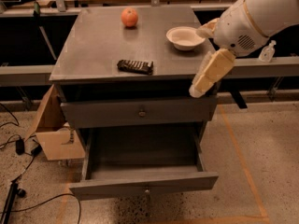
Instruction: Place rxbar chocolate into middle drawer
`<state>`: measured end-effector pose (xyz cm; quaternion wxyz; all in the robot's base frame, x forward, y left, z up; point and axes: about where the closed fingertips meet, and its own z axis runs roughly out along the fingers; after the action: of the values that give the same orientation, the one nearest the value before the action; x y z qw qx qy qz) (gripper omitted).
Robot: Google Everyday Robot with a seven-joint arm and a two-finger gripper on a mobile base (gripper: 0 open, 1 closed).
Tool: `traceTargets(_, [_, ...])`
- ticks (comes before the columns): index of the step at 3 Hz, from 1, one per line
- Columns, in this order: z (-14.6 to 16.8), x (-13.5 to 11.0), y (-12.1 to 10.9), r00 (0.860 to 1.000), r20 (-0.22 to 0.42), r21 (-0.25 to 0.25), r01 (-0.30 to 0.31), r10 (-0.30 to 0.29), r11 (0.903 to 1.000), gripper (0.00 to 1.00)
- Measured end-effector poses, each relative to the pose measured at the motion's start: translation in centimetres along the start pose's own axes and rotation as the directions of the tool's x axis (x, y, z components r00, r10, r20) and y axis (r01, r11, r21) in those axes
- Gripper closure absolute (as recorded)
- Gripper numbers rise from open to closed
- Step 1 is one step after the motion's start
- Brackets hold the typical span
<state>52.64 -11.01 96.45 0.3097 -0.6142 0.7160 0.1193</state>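
The bowl-side end [146, 68] of the rxbar chocolate, the one closer to the white bowl, should be gripped next by my gripper once it gets there.
The rxbar chocolate [135, 66], in a dark crinkled wrapper, lies flat near the front edge of the grey cabinet top [93, 50]. The middle drawer [145, 185] is pulled out below, with a low front panel, a small knob and an empty dark tray. My gripper [205, 76], cream-coloured on a white arm, hangs over the cabinet's front right corner. It is to the right of the bar, apart from it, and holds nothing that I can see.
An orange round fruit [129, 17] sits at the back of the top and a white bowl [185, 37] at the right. A closed drawer with a taller panel [140, 112] sits above the open one. A cardboard box [53, 134] and cables [18, 148] lie at the left.
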Motion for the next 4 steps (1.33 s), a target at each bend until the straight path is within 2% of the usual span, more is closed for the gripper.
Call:
traceTargets(1, [2.6,-1.9,-2.8,0.990,0.127,-0.034,-0.055,0.059,0.9979,0.00])
traceTargets(2, [6.5,-2.9,-6.1,0.976,0.190,-0.070,-0.096,0.107,0.9929,0.00])
traceTargets(3, [6.5,-2.9,-6.1,0.976,0.190,-0.070,-0.096,0.107,0.9929,0.00])
traceTargets(4, [7.7,-3.4,-8.0,0.958,0.255,-0.093,-0.109,0.129,0.9897,0.00])
